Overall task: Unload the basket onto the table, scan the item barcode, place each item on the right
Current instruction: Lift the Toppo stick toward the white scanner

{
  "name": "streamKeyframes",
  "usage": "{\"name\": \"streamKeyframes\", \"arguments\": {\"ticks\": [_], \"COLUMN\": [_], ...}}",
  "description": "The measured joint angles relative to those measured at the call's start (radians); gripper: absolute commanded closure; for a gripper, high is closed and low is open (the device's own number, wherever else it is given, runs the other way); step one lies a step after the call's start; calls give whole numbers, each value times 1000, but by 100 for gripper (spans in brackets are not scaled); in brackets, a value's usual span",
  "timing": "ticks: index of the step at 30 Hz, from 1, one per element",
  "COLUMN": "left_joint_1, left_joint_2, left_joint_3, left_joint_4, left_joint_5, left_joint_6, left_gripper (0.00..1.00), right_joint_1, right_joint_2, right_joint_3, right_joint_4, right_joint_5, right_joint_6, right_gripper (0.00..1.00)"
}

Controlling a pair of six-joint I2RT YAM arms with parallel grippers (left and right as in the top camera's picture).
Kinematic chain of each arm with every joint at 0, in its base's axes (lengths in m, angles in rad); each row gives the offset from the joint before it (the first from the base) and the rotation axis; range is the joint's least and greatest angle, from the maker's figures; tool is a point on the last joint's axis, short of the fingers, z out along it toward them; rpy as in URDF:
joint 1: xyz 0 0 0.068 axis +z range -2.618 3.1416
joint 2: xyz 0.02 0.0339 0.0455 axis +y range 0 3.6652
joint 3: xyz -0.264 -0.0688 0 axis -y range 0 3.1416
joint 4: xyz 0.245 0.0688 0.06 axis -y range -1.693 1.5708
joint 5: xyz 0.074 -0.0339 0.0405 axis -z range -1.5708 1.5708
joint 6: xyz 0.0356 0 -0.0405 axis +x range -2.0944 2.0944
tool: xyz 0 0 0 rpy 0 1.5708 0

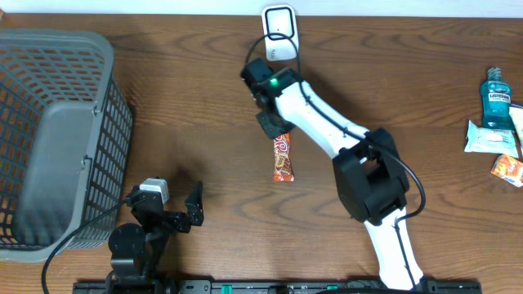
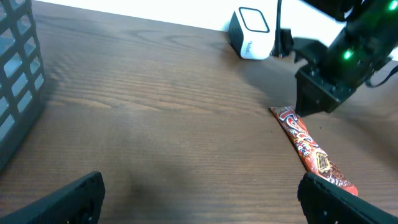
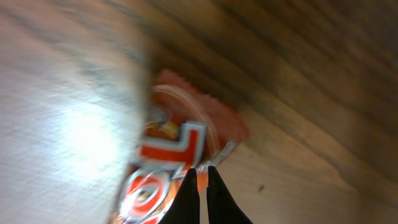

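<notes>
I need to move my right gripper's closed fingers back from the candy bar's far end and pinch its edge nearer the middle [image 1: 283,155].
The item is a red-and-orange candy bar [image 1: 282,158] lying lengthwise on the wooden table, just below the white barcode scanner [image 1: 279,33]. My right gripper [image 1: 276,126] hangs over the bar's far end. In the right wrist view its fingers [image 3: 202,171] are pressed together at the crimped edge of the wrapper [image 3: 186,140], pinching it. The left wrist view shows the bar [image 2: 308,149] flat on the wood, with the scanner [image 2: 252,34] behind it. My left gripper [image 2: 202,205] stands wide open near the table's front edge [image 1: 184,214], holding nothing. No barcode is visible.
A grey mesh basket [image 1: 57,139] fills the left side of the table. At the far right stand a blue mouthwash bottle [image 1: 496,96], a white packet [image 1: 489,137] and an orange packet [image 1: 508,169]. The right arm [image 1: 368,175] reaches across the middle.
</notes>
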Motion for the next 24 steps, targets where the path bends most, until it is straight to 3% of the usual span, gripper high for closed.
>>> {"name": "streamKeyframes", "arguments": {"ticks": [8, 16, 24], "left_joint_1": [0, 0, 0], "left_joint_2": [0, 0, 0], "left_joint_3": [0, 0, 0], "left_joint_4": [0, 0, 0], "left_joint_5": [0, 0, 0], "left_joint_6": [0, 0, 0], "left_gripper": [2, 2, 2], "right_joint_1": [-50, -42, -21], "right_joint_2": [23, -5, -7], "right_joint_3": [-13, 97, 41], "right_joint_4": [0, -69, 34], "right_joint_5": [-44, -132, -186], "right_joint_6": [-33, -34, -35], "right_gripper": [99, 99, 99]}}
